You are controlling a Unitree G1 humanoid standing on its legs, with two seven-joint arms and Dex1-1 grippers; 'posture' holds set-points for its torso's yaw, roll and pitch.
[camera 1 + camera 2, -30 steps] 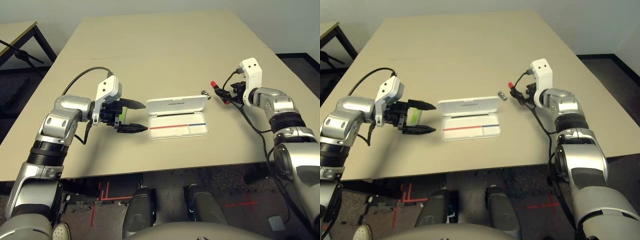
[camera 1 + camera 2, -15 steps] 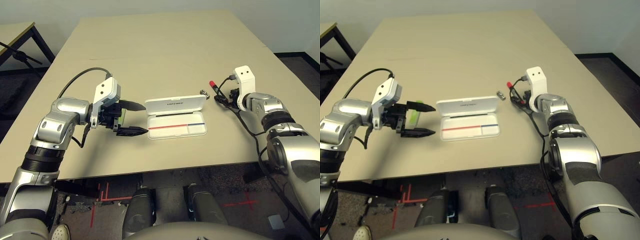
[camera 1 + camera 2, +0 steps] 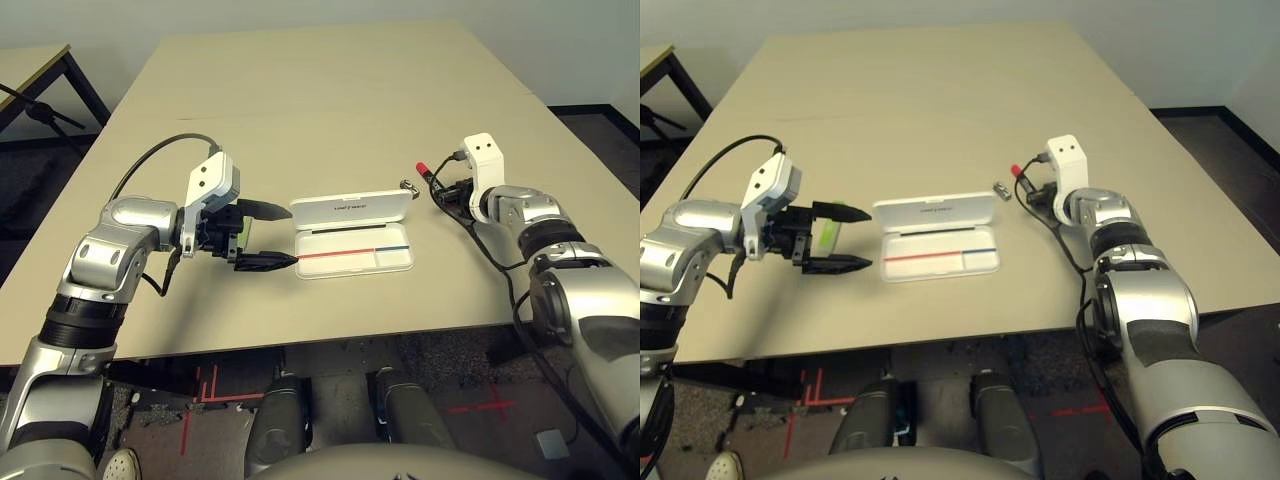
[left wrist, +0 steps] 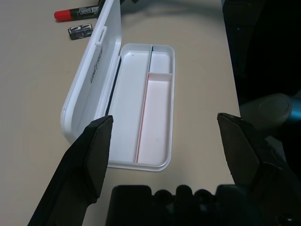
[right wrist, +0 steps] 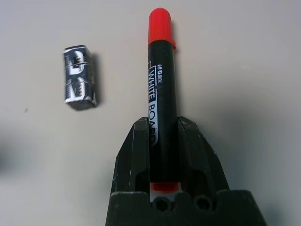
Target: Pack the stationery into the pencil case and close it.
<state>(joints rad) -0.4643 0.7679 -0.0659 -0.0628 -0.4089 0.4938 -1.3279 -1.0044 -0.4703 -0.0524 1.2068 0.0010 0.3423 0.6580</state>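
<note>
Next, I set the red marker in the tray (image 3: 361, 235) between the red and blue stripe and the white lid with my right gripper.
The pencil case (image 3: 350, 208) lies open mid-table, its white lid tipped back and its tray (image 4: 157, 117) bare, with a red and blue stripe. My left gripper (image 3: 286, 236) hovers open just left of the case, pointing at it. A light-green bar (image 3: 238, 232) shows low between its fingers near the palm, and nothing sits between the fingertips (image 4: 96, 141). Right of the case, my right gripper (image 5: 163, 136) is shut on the black barrel of the red marker (image 5: 162, 94), whose red cap (image 3: 424, 167) points toward the back of the table. The small metal piece (image 5: 79, 77) lies on the table beside the marker.
The tan table (image 3: 320, 90) stretches wide behind the case. Its front edge (image 3: 300, 340) runs close below the case. A second table with a dark frame (image 3: 40, 70) stands at the far left. A black cable (image 3: 160, 150) loops over my left wrist.
My right gripper has dropped to the table and closed on the red marker. The left arm has barely moved and stays open.
</note>
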